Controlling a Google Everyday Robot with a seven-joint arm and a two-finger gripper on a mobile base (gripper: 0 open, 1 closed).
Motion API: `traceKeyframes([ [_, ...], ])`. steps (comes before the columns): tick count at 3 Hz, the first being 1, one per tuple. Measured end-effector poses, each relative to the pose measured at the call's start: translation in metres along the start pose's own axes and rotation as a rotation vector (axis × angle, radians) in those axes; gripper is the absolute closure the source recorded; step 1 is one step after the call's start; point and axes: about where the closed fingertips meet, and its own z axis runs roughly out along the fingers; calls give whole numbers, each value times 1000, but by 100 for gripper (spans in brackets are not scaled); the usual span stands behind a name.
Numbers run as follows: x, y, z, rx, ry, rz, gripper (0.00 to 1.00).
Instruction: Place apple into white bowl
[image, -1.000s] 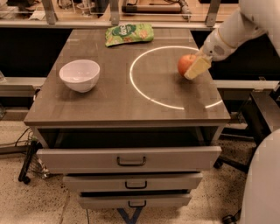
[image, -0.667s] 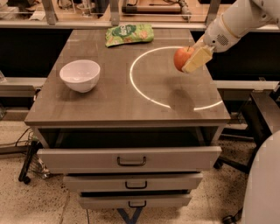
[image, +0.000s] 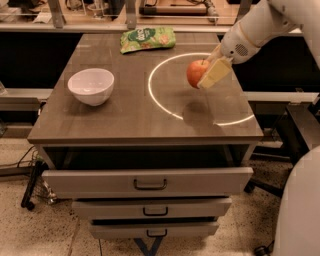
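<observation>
Next, I release the apple from my gripper inside the white bowl (image: 87, 70), close to the rim that faces the table's back edge.
The red-orange apple (image: 196, 73) hangs in the air above the right half of the table, inside the glowing ring, with its shadow on the tabletop below it. My gripper (image: 209, 73) comes in from the upper right and is shut on the apple; its pale yellow finger (image: 215, 73) lies across the apple's right side. The white bowl (image: 91, 86) stands upright and empty on the table's left side, well to the left of the apple.
A green snack bag (image: 147, 38) lies at the table's back edge. A bright ring (image: 200, 89) marks the tabletop (image: 130, 115). The top drawer (image: 148, 182) below the table's front edge is pulled out. My arm (image: 260, 25) spans the upper right.
The gripper has lifted the apple off the table and carried it leftward, toward the table's middle. The bowl and bag have not moved.
</observation>
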Motion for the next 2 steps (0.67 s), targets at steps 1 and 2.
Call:
traceKeyframes([
  [1, -55, 35, 17, -56, -89, -70, 100],
  [2, -135, 84, 43, -111, -184, -172, 100],
])
